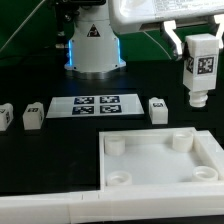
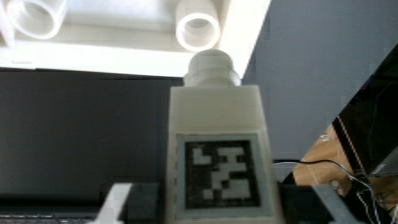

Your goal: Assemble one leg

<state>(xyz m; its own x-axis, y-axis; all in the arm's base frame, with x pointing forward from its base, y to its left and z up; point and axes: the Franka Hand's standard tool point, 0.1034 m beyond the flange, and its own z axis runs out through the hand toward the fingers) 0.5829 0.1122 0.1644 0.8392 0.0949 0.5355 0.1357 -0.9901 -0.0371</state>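
Note:
The leg will go down upright in the tray's near corner socket [image 1: 205, 174] [image 2: 198, 26], on the side farther from the marker board, as I set it there with my gripper.
My gripper [image 1: 198, 42] is shut on a leg [image 1: 201, 68], a white oblong block with a black-and-white tag, held upright in the air with its narrower peg end down. It hangs above and behind the far right corner of the large white tray [image 1: 150, 172], apart from it. In the wrist view the leg [image 2: 217, 140] fills the middle between my gripper [image 2: 217, 208], with the peg end [image 2: 210, 66] pointing away. Three more legs lie on the table: two at the exterior view's left [image 1: 5, 115] [image 1: 33, 115] and one near the middle [image 1: 158, 109].
The marker board [image 1: 96, 105] lies flat behind the tray. The robot base [image 1: 94, 45] stands at the back. The tray has round corner sockets [image 1: 181, 140]. White round shapes [image 2: 199, 28] show beyond the peg in the wrist view.

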